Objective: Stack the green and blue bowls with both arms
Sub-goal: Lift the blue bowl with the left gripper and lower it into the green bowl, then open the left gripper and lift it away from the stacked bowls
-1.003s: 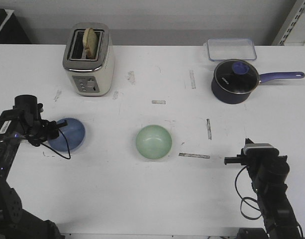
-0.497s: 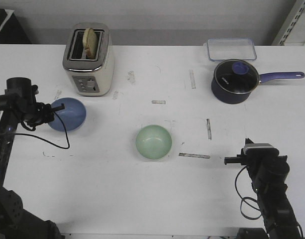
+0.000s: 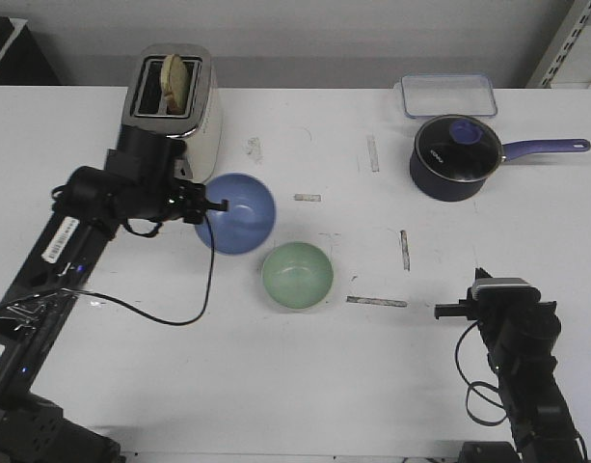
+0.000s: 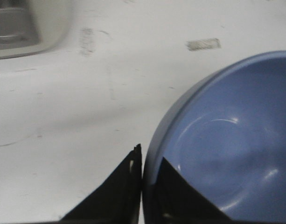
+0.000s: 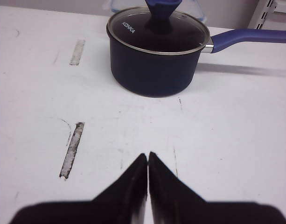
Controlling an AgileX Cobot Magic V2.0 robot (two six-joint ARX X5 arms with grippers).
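Note:
The robot's left gripper will release the blue bowl inside the green bowl [image 3: 298, 275], so that it sits nested in that bowl's hollow at the middle of the table. The blue bowl is still held off to the side of the green one.
My left gripper [image 3: 214, 204] is shut on the rim of the blue bowl [image 3: 239, 214] and holds it just up and left of the green bowl [image 3: 298, 276], which sits mid-table. In the left wrist view the two fingers pinch the blue bowl's [image 4: 226, 149] rim, one outside, one inside, with the gripper [image 4: 149, 161] at the bowl's edge. My right gripper [image 5: 148, 157] is shut and empty above bare table; its arm [image 3: 507, 318] rests at the front right.
A toaster [image 3: 172, 114] with bread stands at the back left, close behind the left arm. A dark navy saucepan [image 3: 456, 157] with a lid and long handle and a clear container [image 3: 447, 95] stand at the back right. Tape marks [image 3: 376, 302] dot the table.
My left arm has carried the blue bowl from the far left side rightward to just beside the green bowl. The right arm has not moved.

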